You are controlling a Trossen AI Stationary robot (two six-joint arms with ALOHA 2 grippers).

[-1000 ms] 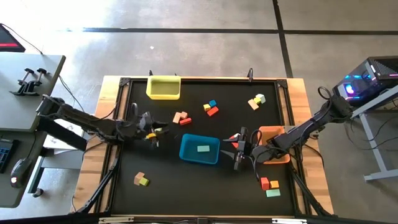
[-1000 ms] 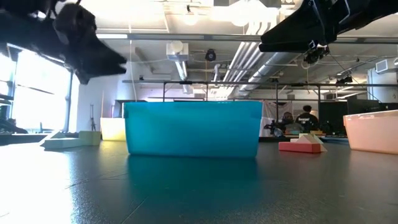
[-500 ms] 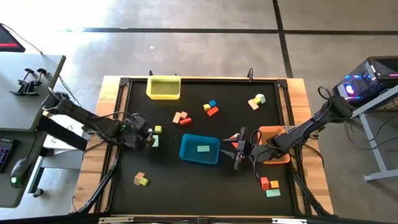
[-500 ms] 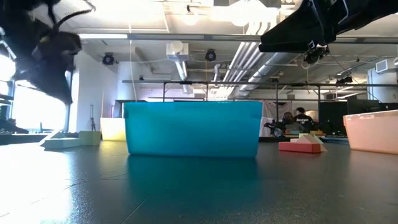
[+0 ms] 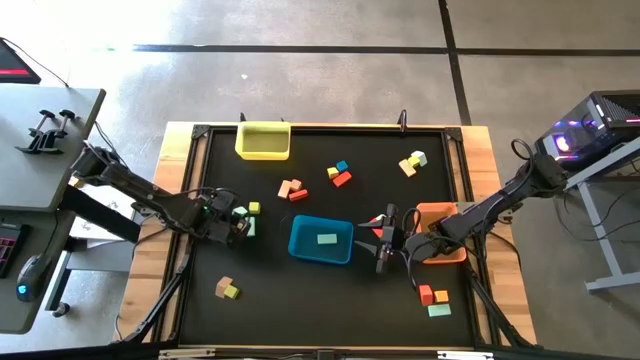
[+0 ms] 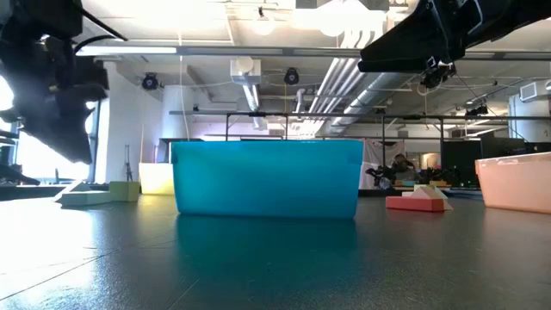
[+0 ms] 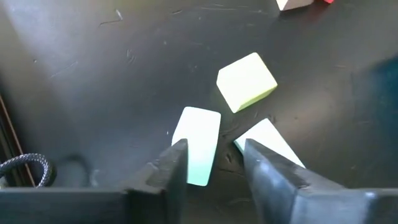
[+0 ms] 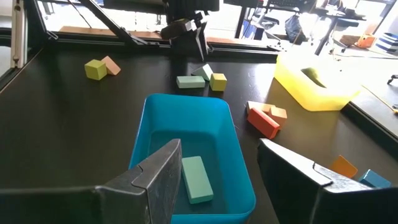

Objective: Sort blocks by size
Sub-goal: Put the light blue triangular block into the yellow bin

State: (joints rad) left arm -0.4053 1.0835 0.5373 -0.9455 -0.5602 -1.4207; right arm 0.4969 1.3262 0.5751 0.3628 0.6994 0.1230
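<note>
The pale wedge is under my left gripper, mostly between its fingers, but the pale green bar is mostly under one finger, so it should move over and take the wedge alone (image 7: 269, 140) to the yellow tray.
Small blocks lie scattered on the black table. A lime cube (image 7: 246, 81), a flat pale green bar (image 7: 197, 152) and a pale wedge-like piece (image 7: 268, 142) lie close together left of the blue tray (image 5: 300, 240). My left gripper (image 5: 238, 222) hangs open above them, pointing steeply down, with the wedge-like piece below the gap between its fingertips (image 7: 214, 146); the low view shows the gripper clear of the table. My right gripper (image 5: 384, 240) stands open and raised at the blue tray's right side (image 8: 217, 155). One pale green bar (image 8: 196, 177) lies in that tray.
The yellow tray (image 5: 263, 140) stands at the far left and the orange tray (image 5: 440, 212) at the right, under my right arm. Block clusters lie at the far middle (image 5: 340, 174), far right (image 5: 412, 161), near left (image 5: 226, 289) and near right (image 5: 433, 298). Tan and red blocks (image 5: 290, 189) lie beyond the blue tray.
My left gripper has tipped from nearly level, pointing toward the blue tray, to pointing steeply down. It has also drawn back a little toward the table's left edge. The lime cube and pale green pieces, hidden beneath it before, now lie in the open.
</note>
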